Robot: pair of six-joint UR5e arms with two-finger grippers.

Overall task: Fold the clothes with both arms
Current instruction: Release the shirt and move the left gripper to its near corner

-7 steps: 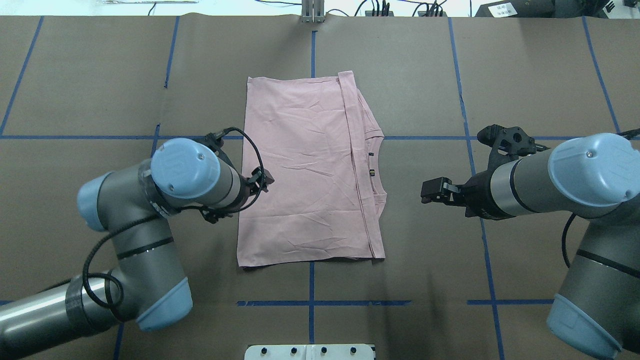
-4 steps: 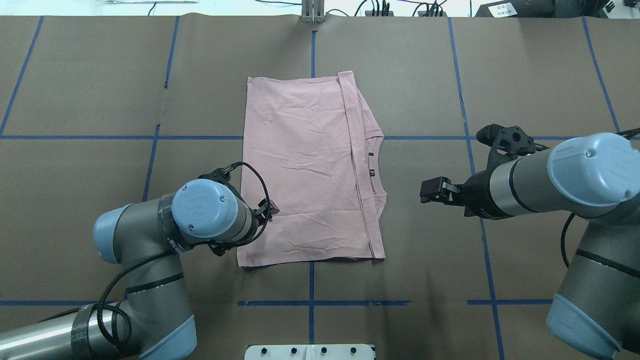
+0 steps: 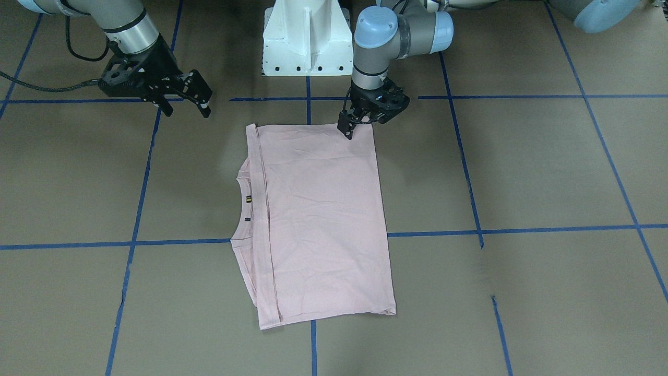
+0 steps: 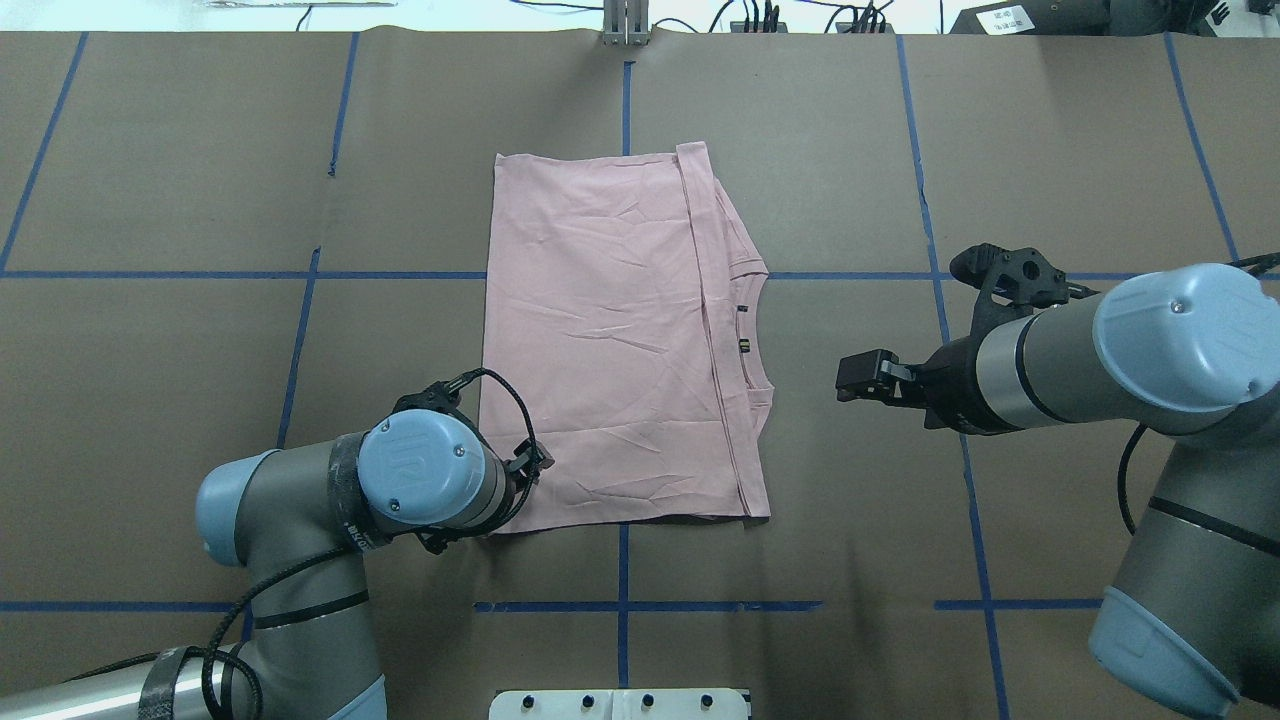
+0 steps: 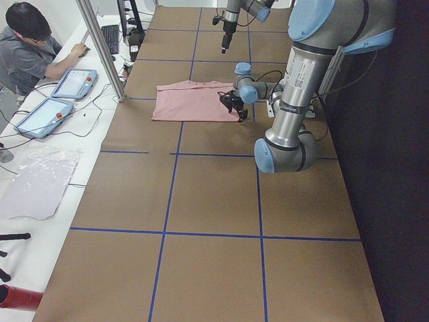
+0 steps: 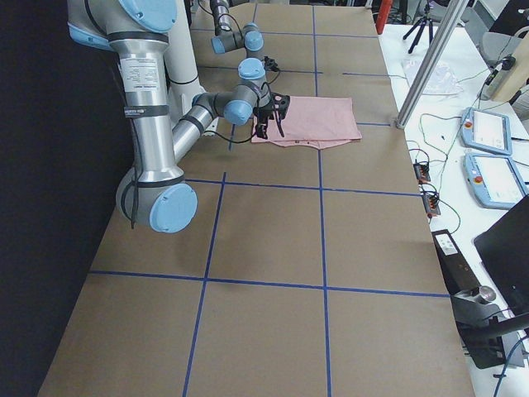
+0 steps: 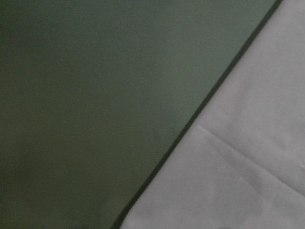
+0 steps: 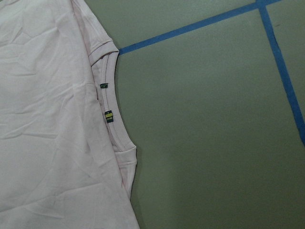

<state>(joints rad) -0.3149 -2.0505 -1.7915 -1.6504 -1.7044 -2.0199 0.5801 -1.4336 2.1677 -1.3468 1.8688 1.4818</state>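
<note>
The collar-side corner (image 3: 256,128) of the pale pink T-shirt, at the edge that faces the white pedestal base, will be gripped by my right gripper.
The pale pink T-shirt (image 4: 610,340) lies folded flat on the brown table, print hidden, with its ribbed collar (image 8: 112,119) on the side toward my right arm. In the front-facing view the shirt (image 3: 318,219) has my left gripper (image 3: 348,131) low over its corner nearest the robot. I cannot tell if that gripper is open. The left wrist view shows only the cloth edge (image 7: 248,167) and table. My right gripper (image 3: 187,110) is open and empty, above bare table well clear of the collar side; it also shows in the overhead view (image 4: 858,378).
The white pedestal base (image 3: 307,39) stands at the table's near edge behind the shirt. Blue tape lines (image 4: 622,560) cross the brown table cover. An operator (image 5: 30,47) sits with tablets beyond the far edge.
My left arm has moved back along the shirt's left edge, from its middle to the corner nearest the robot. The right arm has barely moved. The shirt lies as before.
</note>
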